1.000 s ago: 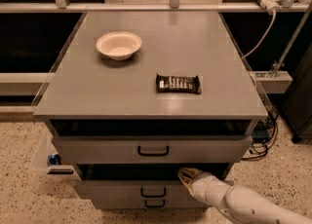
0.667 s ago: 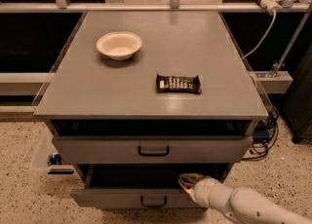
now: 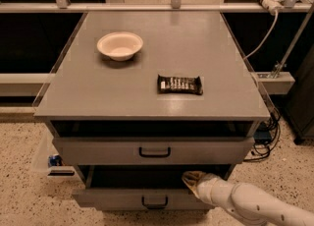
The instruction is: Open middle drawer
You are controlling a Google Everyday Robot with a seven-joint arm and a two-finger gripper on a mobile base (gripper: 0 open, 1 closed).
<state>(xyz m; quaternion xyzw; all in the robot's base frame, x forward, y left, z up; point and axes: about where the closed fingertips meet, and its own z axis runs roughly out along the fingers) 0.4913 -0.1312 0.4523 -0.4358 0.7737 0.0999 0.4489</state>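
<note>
My gripper is going to release the middle drawer's top edge over the speckled floor just before the drawer's present front (image 3: pixel 184 220). The drawer now stands pulled out toward the camera.
The middle drawer (image 3: pixel 113 198) is a wide grey drawer with a small black loop handle (image 3: pixel 154 201). It stands pulled out toward the camera, with a dark gap above its front. My gripper (image 3: pixel 190 178) is at the drawer's top edge, right of the handle, on a white arm coming in from the lower right. The top drawer (image 3: pixel 98 150) above has the same kind of handle and sits slightly out. The bottom drawer is hidden behind the middle one.
On the grey cabinet top (image 3: pixel 225 97) are a white bowl (image 3: pixel 119 45) at the back left and a dark snack bar (image 3: pixel 179 84) near the middle. Cables (image 3: pixel 265 144) hang at the cabinet's right. A clear bin (image 3: pixel 49 160) sits on the speckled floor at the left.
The middle drawer has slid out toward the camera and now covers the drawer below it. The gripper stayed at its top edge and came forward with it.
</note>
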